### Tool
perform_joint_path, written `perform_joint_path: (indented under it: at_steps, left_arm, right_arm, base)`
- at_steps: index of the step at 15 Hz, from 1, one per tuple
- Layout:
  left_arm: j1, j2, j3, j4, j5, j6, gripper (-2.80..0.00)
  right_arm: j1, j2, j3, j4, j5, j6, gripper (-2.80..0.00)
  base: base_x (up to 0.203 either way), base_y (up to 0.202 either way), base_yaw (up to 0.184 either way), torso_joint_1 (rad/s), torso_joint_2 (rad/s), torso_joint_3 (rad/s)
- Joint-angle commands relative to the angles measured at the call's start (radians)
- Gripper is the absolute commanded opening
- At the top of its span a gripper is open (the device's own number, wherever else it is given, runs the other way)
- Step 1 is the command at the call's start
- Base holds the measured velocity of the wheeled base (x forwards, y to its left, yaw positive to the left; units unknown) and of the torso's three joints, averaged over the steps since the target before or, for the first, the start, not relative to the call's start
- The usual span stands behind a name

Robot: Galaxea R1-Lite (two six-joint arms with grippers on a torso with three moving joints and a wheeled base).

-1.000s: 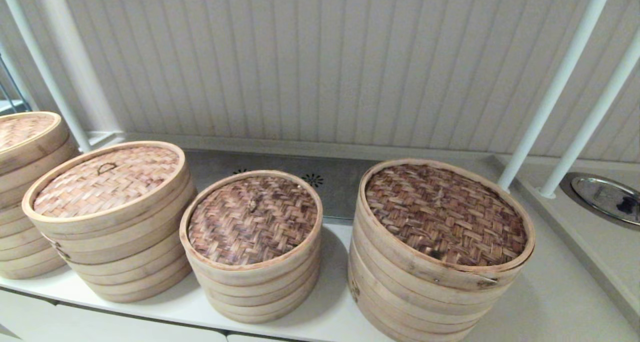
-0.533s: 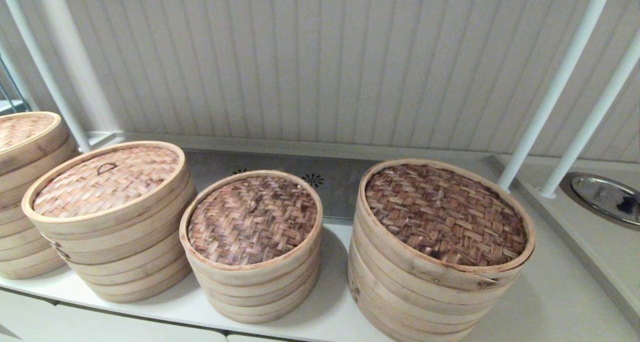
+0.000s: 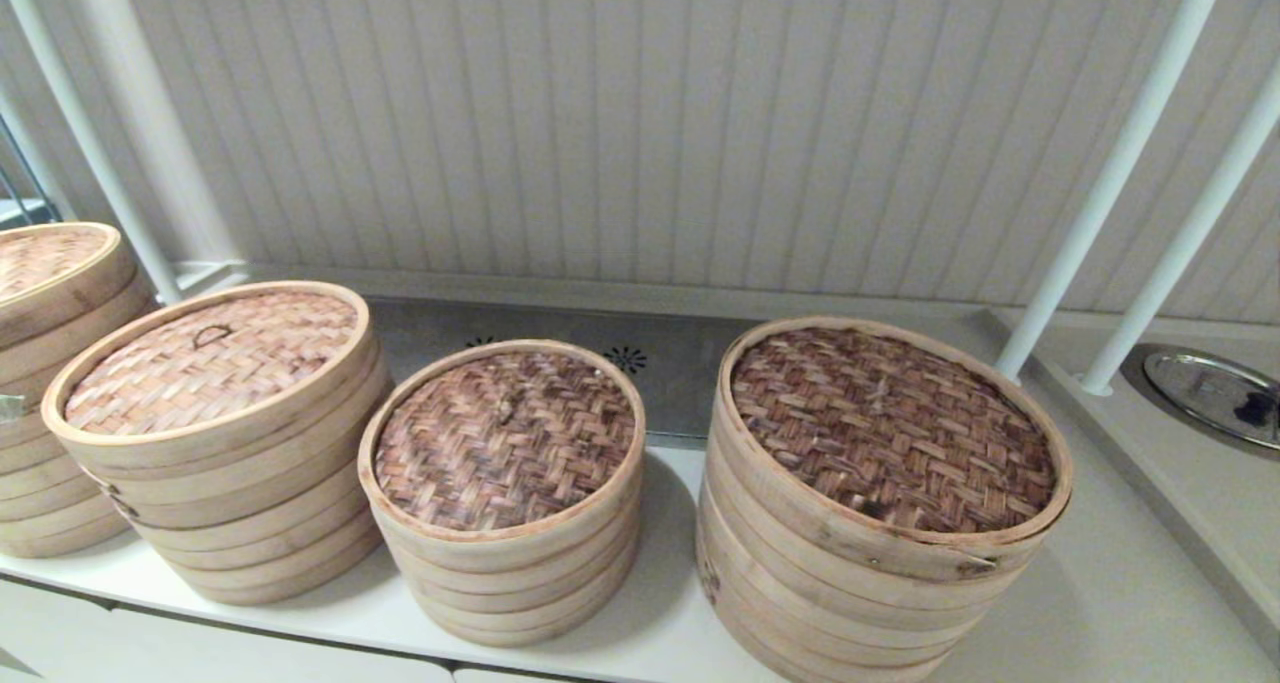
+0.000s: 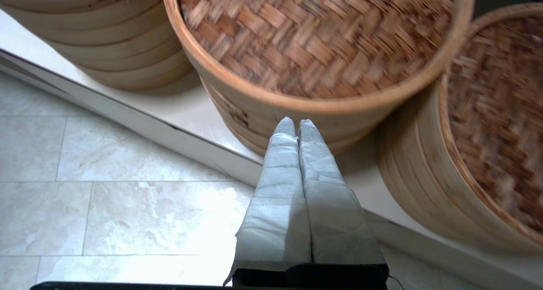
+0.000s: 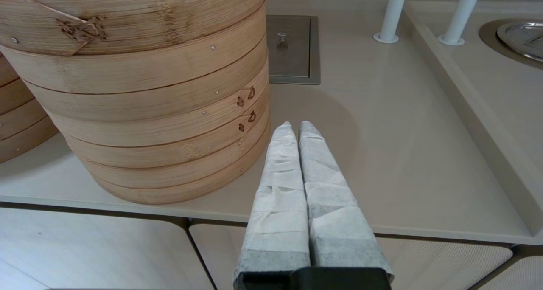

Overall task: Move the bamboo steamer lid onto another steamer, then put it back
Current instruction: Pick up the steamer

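Note:
The tan bamboo steamer lid, on the stack beside the smallest steamer, has a small dark loop handle [image 3: 211, 335] that my left gripper should close on.
The bamboo steamer lid [image 3: 210, 361], light tan weave with a small dark loop handle, sits on its own stack, second from the left. To its right stands the smallest steamer [image 3: 505, 443] with its dark reddish-brown top. In the left wrist view my left gripper [image 4: 297, 122] is shut and empty, well above the counter's front edge, its tips pointing at the side wall just under the tan lid [image 4: 318, 35]. The smallest steamer [image 4: 496, 124] is beside it. My right gripper [image 5: 295, 126] is shut and empty, near the front edge beside the widest steamer [image 5: 140, 90].
A fourth steamer [image 3: 50, 293] stands at the far left and the widest, dark-topped one [image 3: 890, 433] at the right. Two white posts [image 3: 1110, 173] rise at the back right near a metal dish [image 3: 1215, 393]. A metal hatch [image 5: 292, 48] lies in the counter.
A small grey tip has come into the head view at its left edge, beside the far-left steamer. The steamers and lids have not moved.

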State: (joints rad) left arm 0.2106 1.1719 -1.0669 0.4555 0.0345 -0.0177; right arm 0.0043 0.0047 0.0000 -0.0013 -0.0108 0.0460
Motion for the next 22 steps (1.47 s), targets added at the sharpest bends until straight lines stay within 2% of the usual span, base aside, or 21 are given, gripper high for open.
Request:
perform_joint_path:
  at_steps: [1,3,4,5,8,9,11,14,16,18,22]
  left_arm:
    - [0.01,0.112,-0.01,-0.032,-0.001,0.001,-2.8]
    - [0.03,0.187,-0.045,-0.095,-0.002,0.012,-2.8]
    - [0.043,0.215,-0.069,-0.116,-0.003,0.028,0.0]
    - [0.055,0.232,-0.085,-0.127,-0.011,0.048,0.0]
    - [0.069,0.245,-0.087,-0.204,-0.169,0.09,0.0]
    - [0.08,0.268,-0.089,-0.229,-0.208,0.126,0.0]
    - [0.087,0.298,-0.101,-0.245,-0.252,0.156,0.0]
    - [0.134,0.387,-0.129,-0.261,-0.378,0.227,0.0]
    - [0.15,0.428,-0.179,-0.246,-0.407,0.293,0.0]
    - [0.151,0.463,-0.269,-0.163,-0.41,0.313,0.0]
    - [0.151,0.608,-0.69,0.268,-0.406,0.345,0.0]
  right_arm:
    - [0.0,0.001,0.003,0.0,0.0,0.0,-2.8]
    - [0.0,0.001,0.003,0.0,0.0,0.0,-2.8]
    - [0.0,0.001,0.003,0.0,0.0,0.0,-2.8]
    - [0.0,0.001,0.003,0.0,0.0,0.0,-2.8]
    - [0.0,0.001,0.003,0.0,0.0,0.0,-2.8]
    - [0.0,0.001,0.003,0.0,0.0,0.0,-2.8]
    - [0.0,0.001,0.003,0.0,0.0,0.0,-2.8]
    - [0.0,0.001,0.003,0.0,0.0,0.0,-2.8]
    - [0.0,0.001,0.003,0.0,0.0,0.0,-2.8]
    - [0.0,0.001,0.003,0.0,0.0,0.0,-2.8]
    - [0.0,0.001,0.003,0.0,0.0,0.0,-2.8]
  base:
    - [0.0,0.0,0.0,0.0,0.0,0.0]
    - [0.0,0.0,0.0,0.0,0.0,0.0]
    - [0.0,0.0,0.0,0.0,0.0,0.0]
    - [0.0,0.0,0.0,0.0,0.0,0.0]
    - [0.0,0.0,0.0,0.0,0.0,0.0]
    - [0.0,0.0,0.0,0.0,0.0,0.0]
    - [0.0,0.0,0.0,0.0,0.0,0.0]
    - [0.0,0.0,0.0,0.0,0.0,0.0]
    - [0.0,0.0,0.0,0.0,0.0,0.0]
    - [0.0,0.0,0.0,0.0,0.0,0.0]
    - [0.0,0.0,0.0,0.0,0.0,0.0]
